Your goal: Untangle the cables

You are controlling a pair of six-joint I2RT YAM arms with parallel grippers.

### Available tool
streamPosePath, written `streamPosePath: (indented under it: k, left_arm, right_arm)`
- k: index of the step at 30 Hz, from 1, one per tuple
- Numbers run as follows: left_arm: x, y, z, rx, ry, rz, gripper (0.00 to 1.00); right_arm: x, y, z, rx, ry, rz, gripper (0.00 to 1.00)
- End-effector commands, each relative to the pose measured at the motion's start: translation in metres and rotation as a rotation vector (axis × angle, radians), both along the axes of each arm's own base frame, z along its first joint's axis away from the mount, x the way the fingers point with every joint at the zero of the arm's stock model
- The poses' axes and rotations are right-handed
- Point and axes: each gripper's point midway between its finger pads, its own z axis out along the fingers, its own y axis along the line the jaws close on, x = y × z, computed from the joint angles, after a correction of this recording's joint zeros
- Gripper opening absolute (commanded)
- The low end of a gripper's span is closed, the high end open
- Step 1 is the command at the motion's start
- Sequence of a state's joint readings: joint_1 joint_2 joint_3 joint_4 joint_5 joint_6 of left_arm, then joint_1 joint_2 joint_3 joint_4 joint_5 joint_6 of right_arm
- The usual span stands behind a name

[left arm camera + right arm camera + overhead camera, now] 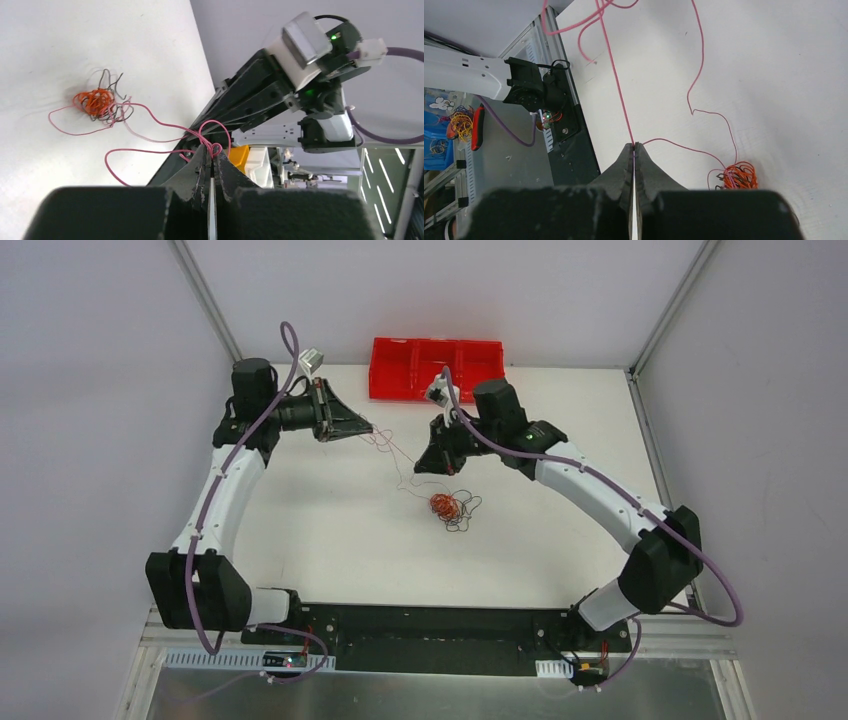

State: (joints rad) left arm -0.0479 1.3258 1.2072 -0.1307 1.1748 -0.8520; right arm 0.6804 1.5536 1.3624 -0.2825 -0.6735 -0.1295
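Note:
Next, my right gripper opens and takes the red cable (629, 128) nearer my left gripper, since the part of the red cable that reaches my right gripper is already straight.
A small knotted ball of orange and black cables (444, 506) lies on the white table; it also shows in the left wrist view (97, 102) and the right wrist view (738, 177). A thin red cable (392, 448) runs out of the ball and spans between both grippers. My left gripper (368, 429) is shut on a loop of the red cable (214, 145), held above the table. My right gripper (420, 466) is shut on the same red cable (619, 95), close above the ball.
A red compartment tray (436, 368) stands at the table's back edge, behind the right gripper. The black base rail (420, 624) runs along the near edge. Grey walls enclose the table on both sides.

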Motion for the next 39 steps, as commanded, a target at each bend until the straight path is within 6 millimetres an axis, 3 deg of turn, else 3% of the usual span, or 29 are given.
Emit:
streamPosePath:
  k: [1, 5, 9, 12, 16, 17, 18, 19, 20, 25, 30, 33, 34, 37, 38, 39]
  left_arm:
    - [-0.015, 0.019, 0.035, 0.129, -0.315, 0.039, 0.0]
    - [-0.028, 0.018, 0.037, 0.117, -0.291, 0.019, 0.0]
    - [-0.047, 0.005, 0.032, 0.086, -0.258, -0.051, 0.0]
    - [-0.05, 0.006, 0.02, 0.102, -0.254, -0.05, 0.04]
    - [-0.047, 0.006, 0.015, 0.103, -0.206, -0.026, 0.0]
    - [-0.046, 0.005, 0.015, 0.1, -0.195, -0.027, 0.0]
    - [-0.046, 0.003, 0.016, 0.095, -0.184, -0.031, 0.0]
    - [-0.046, 0.001, 0.016, 0.091, -0.173, -0.037, 0.0]
    - [-0.046, -0.002, 0.014, 0.087, -0.158, -0.045, 0.0]
    - [-0.047, -0.016, 0.007, 0.067, -0.056, -0.066, 0.0]
    - [-0.044, -0.024, 0.001, 0.031, 0.041, -0.066, 0.0]
    - [-0.041, -0.026, 0.001, 0.01, 0.076, -0.066, 0.0]
    - [-0.04, -0.027, 0.002, 0.003, 0.082, -0.067, 0.0]
    - [-0.04, -0.028, 0.005, -0.017, 0.094, -0.075, 0.0]
    - [-0.04, -0.028, 0.006, -0.023, 0.093, -0.081, 0.0]
    - [-0.042, -0.028, 0.007, -0.026, 0.091, -0.086, 0.0]
  right_arm:
    - [-0.022, -0.022, -0.003, -0.038, 0.018, 0.04, 0.0]
    - [-0.021, -0.028, -0.007, -0.049, 0.024, 0.023, 0.0]
    - [-0.016, -0.021, 0.004, -0.019, 0.022, 0.016, 0.0]
    - [-0.01, -0.02, 0.014, -0.014, 0.011, -0.002, 0.0]
    - [0.0, -0.028, 0.023, -0.033, -0.024, -0.046, 0.0]
    - [0.002, -0.03, 0.024, -0.038, -0.043, -0.049, 0.16]
    - [0.003, -0.03, 0.025, -0.039, -0.056, -0.044, 0.41]
    - [0.002, -0.029, 0.027, -0.032, -0.063, -0.038, 0.55]
    - [0.001, -0.026, 0.029, -0.021, -0.054, -0.027, 0.62]
    - [-0.004, 0.006, 0.053, 0.047, -0.053, 0.023, 0.68]
    - [-0.01, 0.039, 0.061, 0.072, -0.042, 0.073, 0.69]
    - [-0.015, 0.048, 0.058, 0.072, -0.042, 0.103, 0.65]
    - [-0.016, 0.049, 0.056, 0.068, -0.043, 0.108, 0.6]
    - [-0.018, 0.046, 0.049, 0.052, -0.051, 0.117, 0.06]
    - [-0.019, 0.044, 0.048, 0.046, -0.053, 0.117, 0.0]
    - [-0.021, 0.042, 0.045, 0.033, -0.06, 0.122, 0.0]
